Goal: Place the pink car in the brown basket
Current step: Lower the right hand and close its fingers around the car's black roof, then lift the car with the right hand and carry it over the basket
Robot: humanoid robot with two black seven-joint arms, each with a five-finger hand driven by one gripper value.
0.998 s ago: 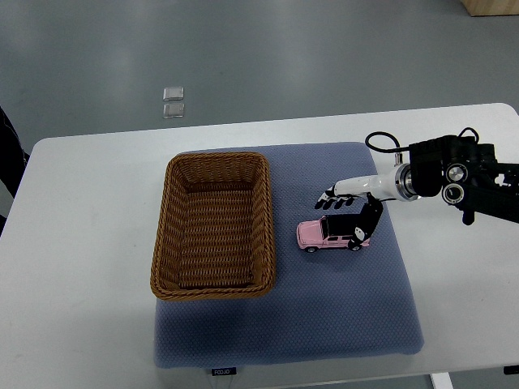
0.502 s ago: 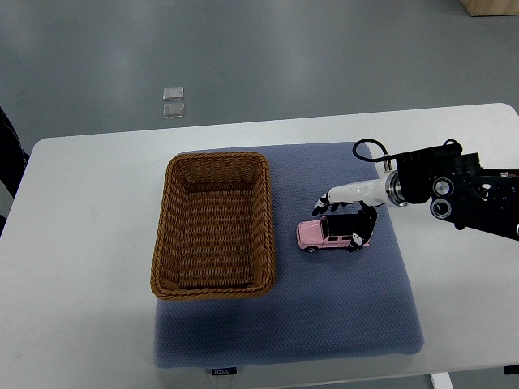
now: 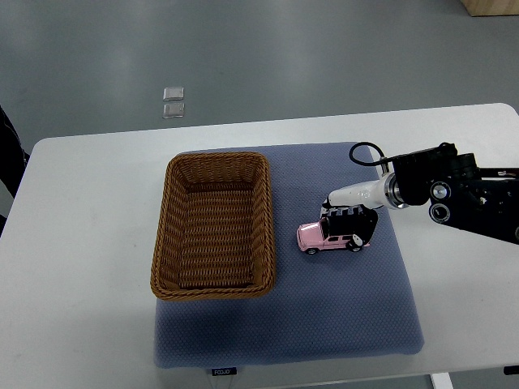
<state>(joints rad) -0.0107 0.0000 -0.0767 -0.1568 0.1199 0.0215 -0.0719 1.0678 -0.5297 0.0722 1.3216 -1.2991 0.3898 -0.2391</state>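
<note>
Next, my right gripper lets go of the pink car inside the brown basket, in the half nearer the clear squares (image 3: 220, 215).
The pink toy car (image 3: 312, 236) stands on the blue-grey mat (image 3: 324, 316), just right of the brown wicker basket (image 3: 162, 243), which holds nothing. My right hand (image 3: 350, 225) comes in from the right edge and sits over the car's rear half. Its black fingers (image 3: 345, 212) curl over the roof and the thumb presses the near side. The car's wheels still rest on the mat. The hand hides the car's rear; its front points toward the basket. The left arm does not show.
The mat lies on a white table (image 3: 81, 243). Two small clear squares (image 3: 173, 102) lie on the grey floor beyond the table. A dark object (image 3: 6, 154) shows at the left edge, and a wooden corner (image 3: 491, 6) at the top right.
My right hand has moved left and down onto the car, and its fingers have gone from spread above it to curled around it. The car and basket have not moved.
</note>
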